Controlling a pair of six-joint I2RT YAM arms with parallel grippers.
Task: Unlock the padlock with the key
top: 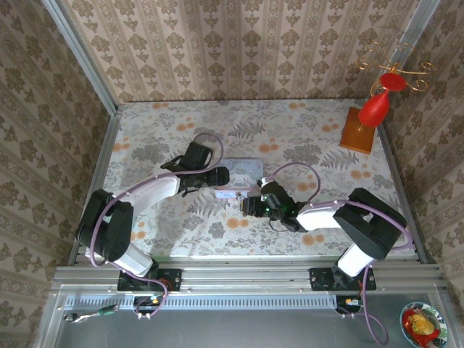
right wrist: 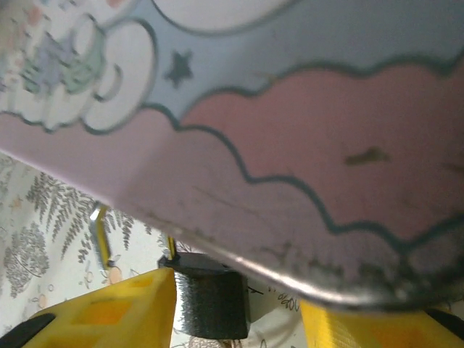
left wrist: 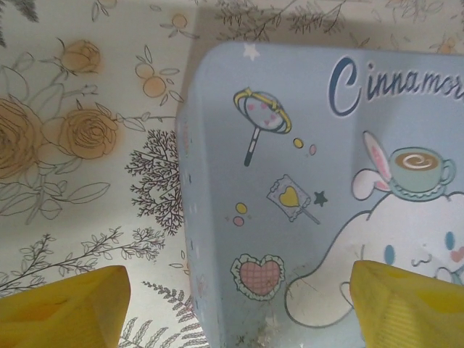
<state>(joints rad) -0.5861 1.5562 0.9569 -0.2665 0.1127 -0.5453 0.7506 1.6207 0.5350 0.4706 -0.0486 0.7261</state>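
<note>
The padlock's shackle is under the tin's edge; I will grip the padlock's black body (right wrist: 213, 299) from the side with my right gripper, turn it and pull the shackle clear.
The padlock's black body (right wrist: 210, 304) sits between my right gripper's (right wrist: 235, 319) yellow fingers (right wrist: 109, 312). The left finger touches it, while a gap separates it from the right finger, so the gripper is open. A thin silvery shackle piece (right wrist: 98, 233) rises at its left, just under the edge of the pastel-blue cartoon tin (right wrist: 304, 109). My left gripper (left wrist: 239, 312) is open, its fingers (left wrist: 65, 308) spread wide over the tin's (left wrist: 304, 181) near corner. From above, both grippers (top: 221, 176) (top: 246, 205) meet at the tin (top: 245, 168). The key is hidden.
A red ornament on a wooden base (top: 360, 132) stands at the back right. Patterned walls close off the table on three sides. A metal rail (top: 246, 275) runs along the near edge. A small bowl (top: 422, 323) lies off the table, bottom right.
</note>
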